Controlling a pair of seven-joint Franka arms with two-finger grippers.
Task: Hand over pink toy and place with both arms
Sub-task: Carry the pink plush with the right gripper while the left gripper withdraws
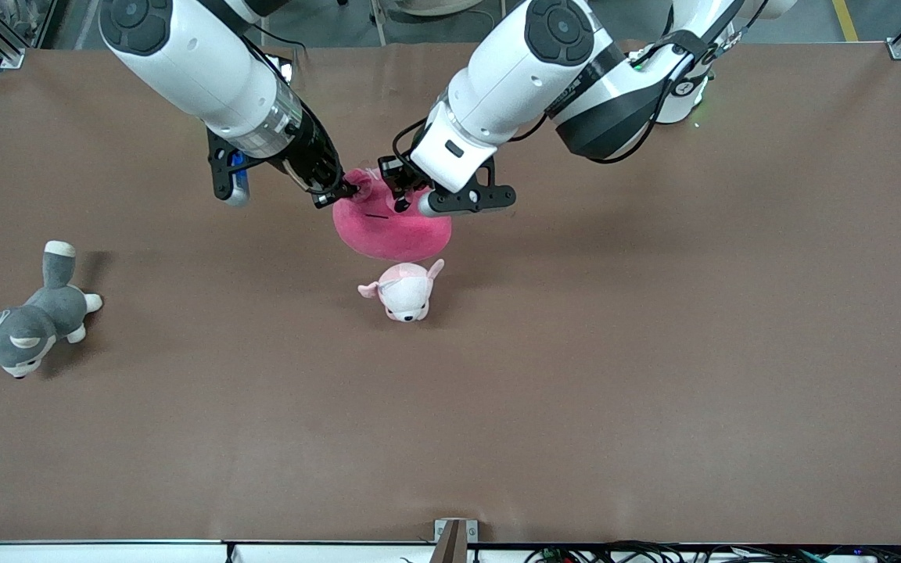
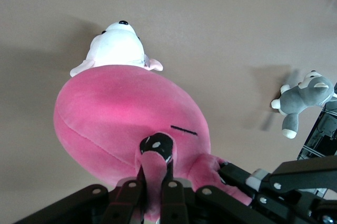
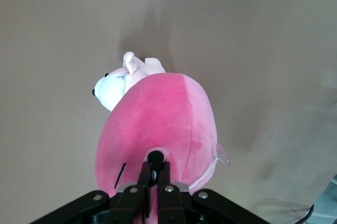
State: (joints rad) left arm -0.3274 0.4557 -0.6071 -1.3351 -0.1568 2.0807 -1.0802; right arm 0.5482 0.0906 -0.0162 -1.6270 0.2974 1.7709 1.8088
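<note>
Next, I set the pink toy down with my right gripper on the table (image 1: 224,274) between the grey husky plush and the puppy plush.
The hot-pink rounded pink toy (image 1: 392,231) hangs above the middle of the table between both grippers. My right gripper (image 1: 341,191) is shut on a small nub of the toy at the end toward the right arm. In the right wrist view that gripper (image 3: 156,163) pinches the plush (image 3: 158,113) beside its thin mouth line. My left gripper (image 1: 400,195) is shut on a fold of the toy's top. The left wrist view shows pink fabric squeezed between that gripper's (image 2: 156,153) fingers, with the toy's body (image 2: 121,113) bulging below them.
A pale pink-and-white puppy plush (image 1: 403,291) lies on the table just under the toy, slightly nearer the front camera. A grey husky plush (image 1: 24,324) lies toward the right arm's end of the table. Brown table surface (image 1: 654,352) spreads around them.
</note>
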